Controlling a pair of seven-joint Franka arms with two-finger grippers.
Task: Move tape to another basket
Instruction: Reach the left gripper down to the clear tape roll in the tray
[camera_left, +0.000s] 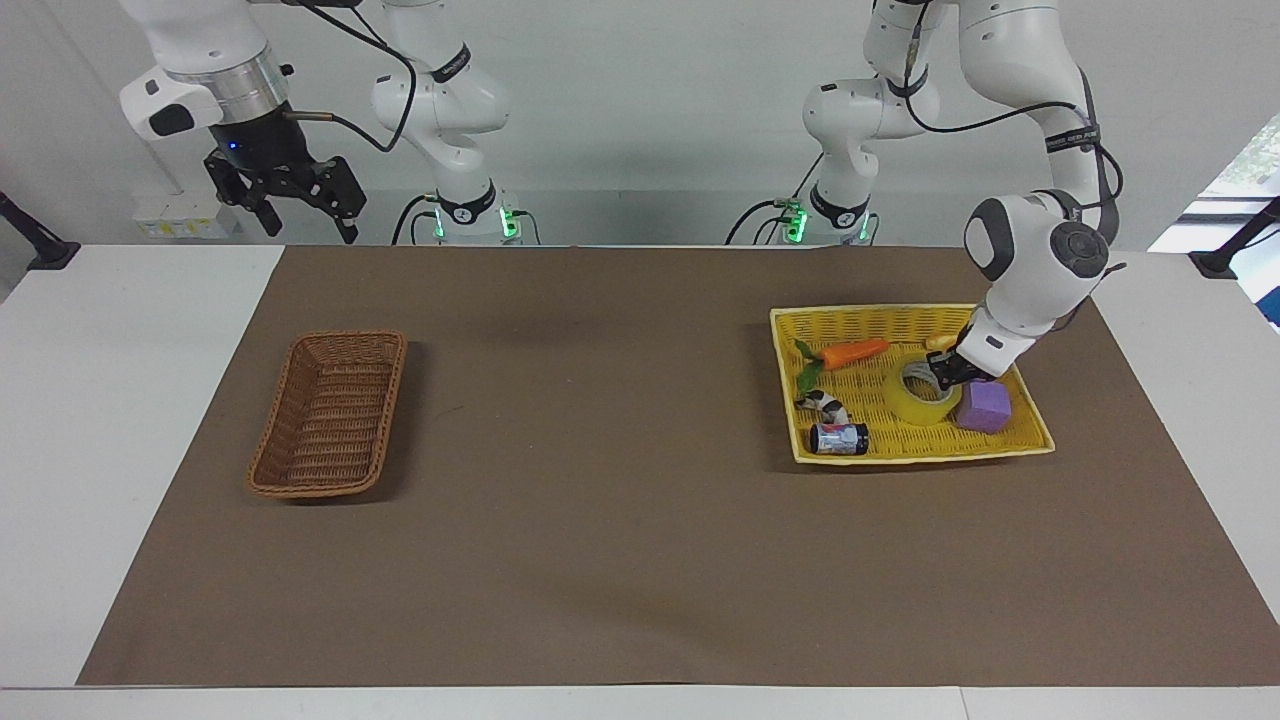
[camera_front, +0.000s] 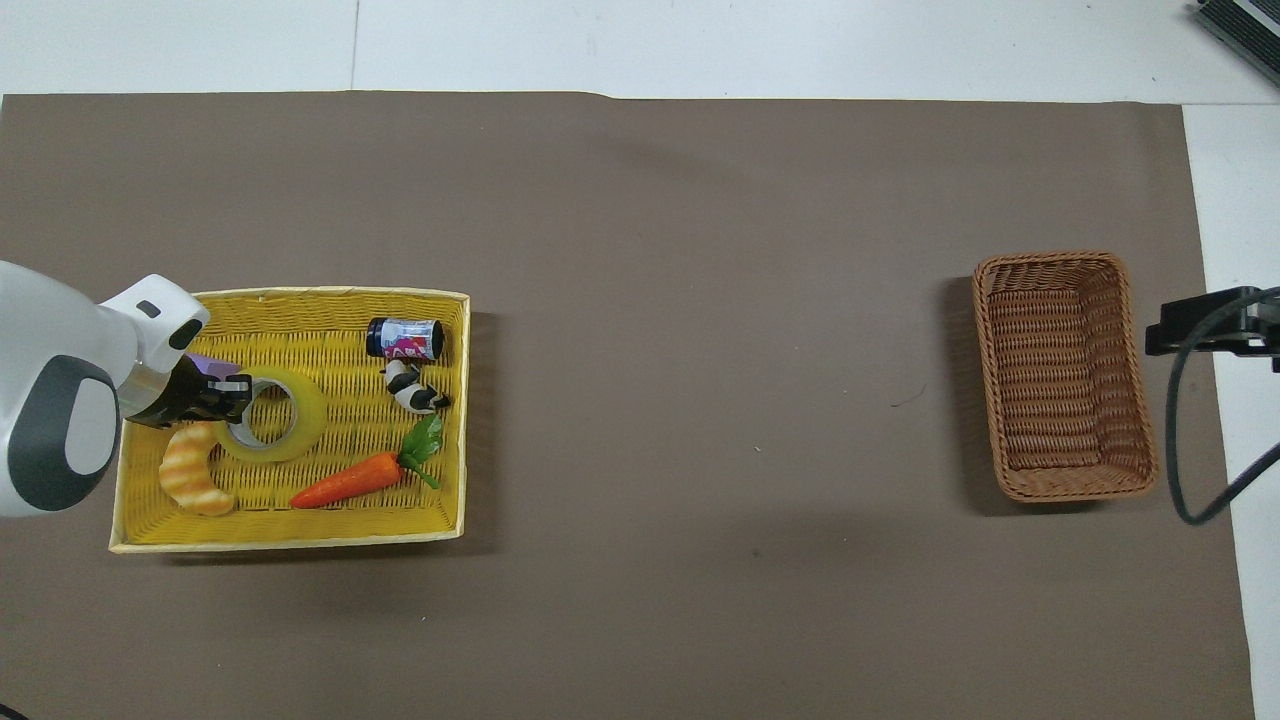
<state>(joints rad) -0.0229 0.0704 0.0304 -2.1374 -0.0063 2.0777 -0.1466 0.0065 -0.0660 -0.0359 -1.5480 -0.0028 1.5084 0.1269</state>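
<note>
The tape's rim beside the purple cube is all my left gripper meets, so I should open that gripper and grip with one finger inside the tape's hole (camera_left: 921, 386).
The yellow tape (camera_left: 915, 402) lies flat in the bright yellow tray (camera_left: 900, 311), beside a purple cube (camera_left: 985, 405). My left gripper (camera_left: 945, 378) is down at the tape's rim on the cube's side, touching the roll. In the overhead view the left gripper (camera_front: 235, 390) covers the edge of the tape (camera_front: 300, 425). The brown wicker basket (camera_left: 345, 337) stands empty toward the right arm's end of the table; it also shows in the overhead view (camera_front: 1050, 258). My right gripper (camera_left: 310, 232) is open and waits in the air at the table's end beside the brown basket.
The tray (camera_front: 300, 293) also holds a toy carrot (camera_front: 350, 480), a croissant (camera_front: 190, 475), a small can (camera_front: 405, 338) and a black-and-white toy (camera_front: 415, 395). A brown mat covers the table between tray and basket.
</note>
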